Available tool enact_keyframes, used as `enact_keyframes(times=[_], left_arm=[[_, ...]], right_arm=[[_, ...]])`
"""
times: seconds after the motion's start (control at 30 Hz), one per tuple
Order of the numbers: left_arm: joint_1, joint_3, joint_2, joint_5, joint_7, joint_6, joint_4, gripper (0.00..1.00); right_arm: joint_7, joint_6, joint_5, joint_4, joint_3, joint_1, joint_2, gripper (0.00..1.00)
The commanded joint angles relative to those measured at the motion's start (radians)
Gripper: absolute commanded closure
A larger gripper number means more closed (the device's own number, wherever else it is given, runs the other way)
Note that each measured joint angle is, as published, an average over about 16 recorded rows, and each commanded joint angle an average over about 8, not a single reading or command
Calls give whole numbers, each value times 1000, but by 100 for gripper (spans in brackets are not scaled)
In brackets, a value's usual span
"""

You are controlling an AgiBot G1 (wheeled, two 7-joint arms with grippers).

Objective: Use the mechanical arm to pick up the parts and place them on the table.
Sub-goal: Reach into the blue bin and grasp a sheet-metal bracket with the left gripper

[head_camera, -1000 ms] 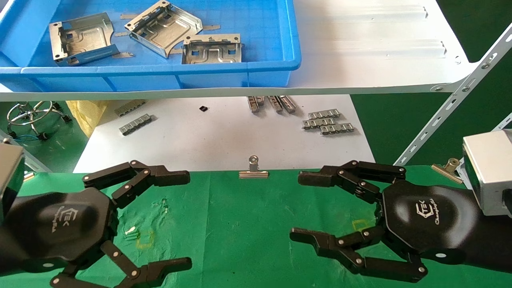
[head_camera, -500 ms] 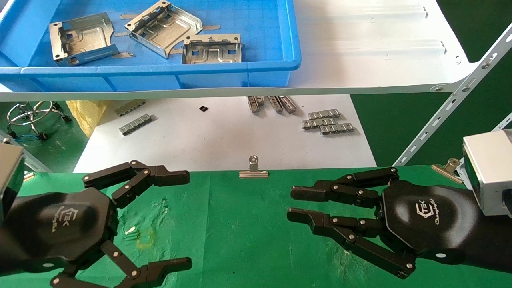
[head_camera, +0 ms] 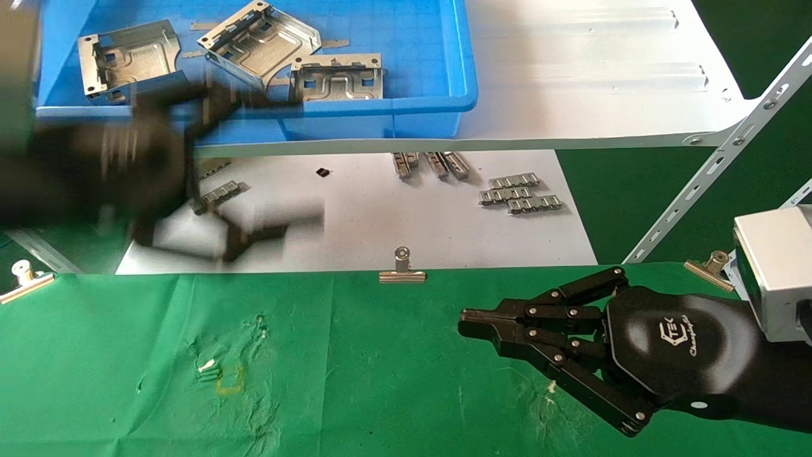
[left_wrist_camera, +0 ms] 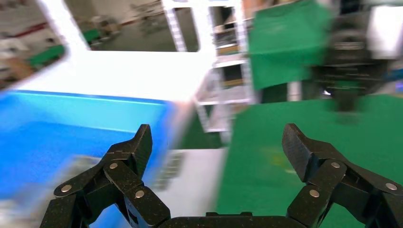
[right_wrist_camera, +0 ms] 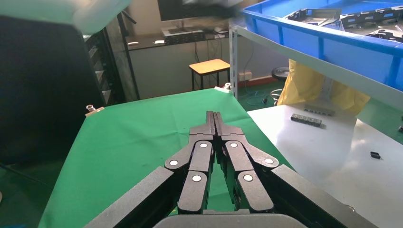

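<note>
The robot's left gripper will next move to the folded edge (head_camera: 234,24) of the middle silver part in the blue bin and close on it.
Three silver parts lie in the blue bin (head_camera: 457,63) on the upper white shelf: one at the left (head_camera: 130,60), one in the middle (head_camera: 260,41), one at the right (head_camera: 336,77). My left gripper (head_camera: 266,168) is open and empty, blurred with motion, raised in front of the bin's front wall; in the left wrist view (left_wrist_camera: 216,147) its fingers are wide apart. My right gripper (head_camera: 469,320) is shut and empty, low over the green table (head_camera: 355,381); in the right wrist view (right_wrist_camera: 214,118) its fingertips meet.
Small ribbed metal strips (head_camera: 520,193) lie on the lower white board (head_camera: 355,216), with more at the right. Silver binder clips (head_camera: 402,270) hold the cloth at the table's far edge. A slanted white shelf brace (head_camera: 717,165) stands at the right.
My left gripper has risen from the green table up and away to the blue bin's front, still open. My right gripper has closed its fingers and stays in place.
</note>
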Motion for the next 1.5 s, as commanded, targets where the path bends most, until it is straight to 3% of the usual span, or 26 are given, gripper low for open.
enact_keyframes(times=[0.03, 0.23, 0.43, 0.47, 0.7, 0.73, 0.83, 0.93, 1.1, 1.2, 1.23, 1.5], left_arm=[[-105, 27, 43, 63, 0, -2, 79, 0], [-313, 105, 200, 230, 40, -113, 435, 0], [-439, 155, 302, 346, 67, -284, 689, 2], [-454, 162, 313, 360, 71, -311, 718, 9], [-518, 210, 360, 444, 82, -406, 848, 95], [-525, 216, 363, 454, 80, -405, 861, 100], [-543, 234, 370, 478, 70, -394, 892, 100], [-558, 247, 372, 497, 57, -380, 919, 100], [-570, 261, 368, 517, 56, -364, 947, 100], [-571, 261, 361, 517, 76, -368, 950, 100], [-570, 259, 359, 514, 84, -371, 950, 100], [-562, 250, 350, 503, 141, -418, 959, 100]], right_arm=[[0, 0, 0, 0, 0, 0, 0, 100], [0, 0, 0, 0, 0, 0, 0, 100], [0, 0, 0, 0, 0, 0, 0, 100], [0, 0, 0, 0, 0, 0, 0, 100], [0, 0, 0, 0, 0, 0, 0, 100], [0, 0, 0, 0, 0, 0, 0, 100], [0, 0, 0, 0, 0, 0, 0, 99], [0, 0, 0, 0, 0, 0, 0, 88], [0, 0, 0, 0, 0, 0, 0, 30], [0, 0, 0, 0, 0, 0, 0, 4], [0, 0, 0, 0, 0, 0, 0, 0], [0, 0, 0, 0, 0, 0, 0, 0]])
